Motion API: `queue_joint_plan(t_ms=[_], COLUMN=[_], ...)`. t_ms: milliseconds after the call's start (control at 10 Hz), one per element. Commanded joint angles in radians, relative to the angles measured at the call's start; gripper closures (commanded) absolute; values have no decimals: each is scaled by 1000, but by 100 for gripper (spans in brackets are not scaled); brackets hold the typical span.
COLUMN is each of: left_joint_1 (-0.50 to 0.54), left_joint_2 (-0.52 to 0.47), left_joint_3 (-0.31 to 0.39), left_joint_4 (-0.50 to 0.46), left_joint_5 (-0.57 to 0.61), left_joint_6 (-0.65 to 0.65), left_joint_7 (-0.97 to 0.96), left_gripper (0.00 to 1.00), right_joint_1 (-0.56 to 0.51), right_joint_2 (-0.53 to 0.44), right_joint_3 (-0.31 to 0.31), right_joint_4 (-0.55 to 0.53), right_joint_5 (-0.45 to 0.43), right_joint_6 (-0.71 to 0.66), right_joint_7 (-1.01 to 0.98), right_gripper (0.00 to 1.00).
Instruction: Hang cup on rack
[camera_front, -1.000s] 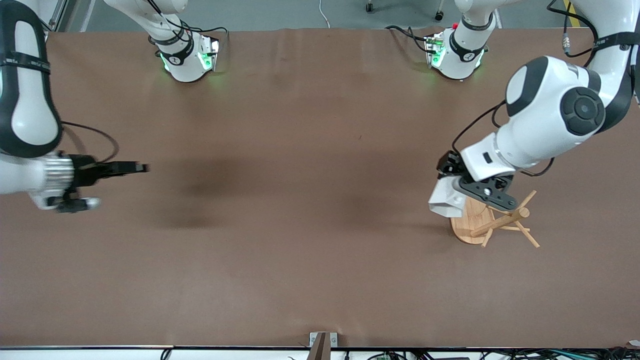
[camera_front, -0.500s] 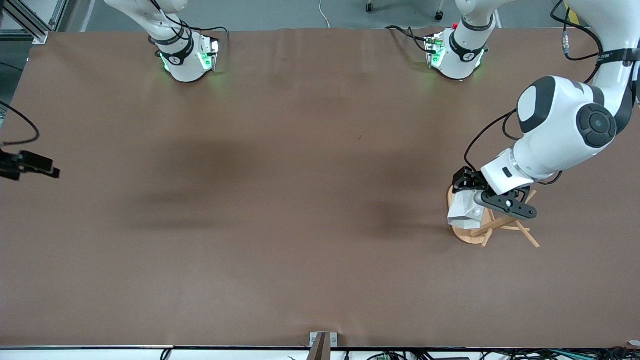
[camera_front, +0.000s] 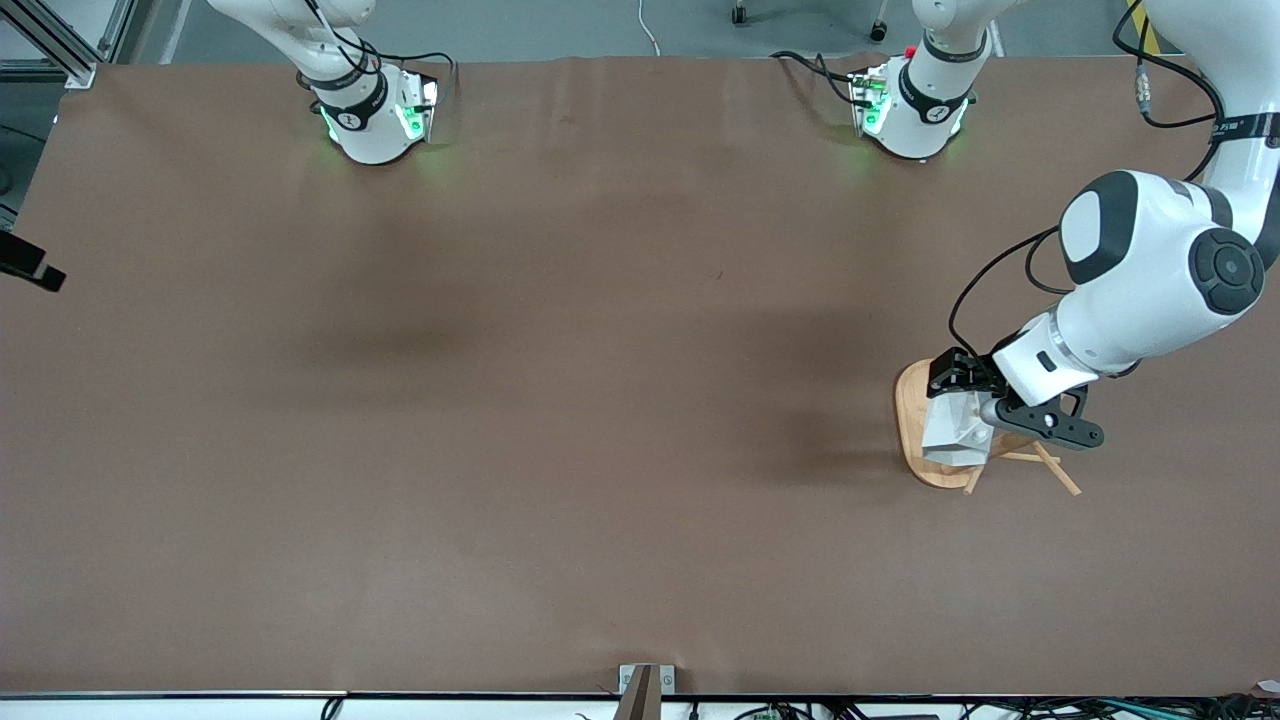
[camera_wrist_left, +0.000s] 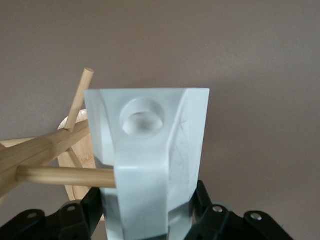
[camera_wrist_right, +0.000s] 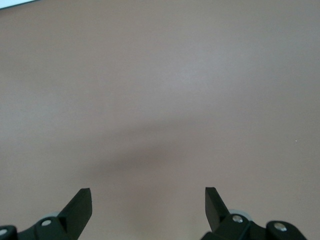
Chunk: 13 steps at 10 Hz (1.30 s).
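Observation:
Next, my left gripper releases the white cup on the rack peg (camera_front: 980, 443) (camera_wrist_left: 95, 176) touching its handle tab, above the oval base. The cup is still held over that oval base.
The white faceted cup (camera_front: 952, 430) hangs over the oval base of the bamboo rack (camera_front: 912, 415), with my left gripper (camera_front: 985, 405) shut on its body. In the left wrist view the cup (camera_wrist_left: 150, 150) fills the middle, clamped between the black fingers (camera_wrist_left: 92, 207). Its flat handle tab faces the camera and the round hole (camera_wrist_left: 142, 117) shows nothing through it. One rack peg (camera_wrist_left: 65, 175) runs in behind the handle, below the hole. My right gripper (camera_wrist_right: 148, 200) is open over bare table; only a black fingertip (camera_front: 35, 268) shows in the front view.
The rack's post (camera_wrist_left: 40, 150) and another peg (camera_wrist_left: 80, 97) stick out beside the cup. Two thin pegs (camera_front: 1055, 470) point toward the front camera. Both arm bases (camera_front: 370, 110) stand along the table's back edge on the brown tabletop (camera_front: 600, 400).
My left gripper has carried the cup over the rack's base, closer to the post. The right arm has pulled back almost out of the front view at its own end of the table.

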Motion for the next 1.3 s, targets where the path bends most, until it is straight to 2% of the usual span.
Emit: queue_joint_plan(t_ms=[0, 400, 600, 700, 800, 900, 1200], left_joint_1=[16, 34, 41, 45, 45, 45, 42], left_joint_2=[20, 28, 26, 20, 19, 15, -70], left_joint_3=[0, 1, 1, 1, 1, 1, 1], left_joint_4=[-28, -30, -28, -27, -22, -15, -8], left_joint_5=[-3, -3, -3, -3, -3, -1, 0], left_joint_6=[16, 8, -32, -35, -50, -63, -138], left_joint_7=[2, -3, -1, -6, -14, -15, -20], left_gripper=[100, 96, 89, 73, 25, 0, 0], right_joint_1=[-12, 1, 2, -1, -2, -2, -4], right_joint_2=[-5, -5, -6, -6, -6, -6, -6], right_joint_3=[1, 9, 9, 7, 7, 7, 7], right_joint_4=[5, -3, -8, -8, -8, -8, -8], right_joint_5=[-14, -56, -77, -76, -76, -76, -74], right_joint_6=[1, -12, -8, -11, -11, -11, -11], right_joint_7=[-15, -87, -83, -86, -91, -91, -91], right_gripper=[0, 0, 0, 0, 0, 0, 0])
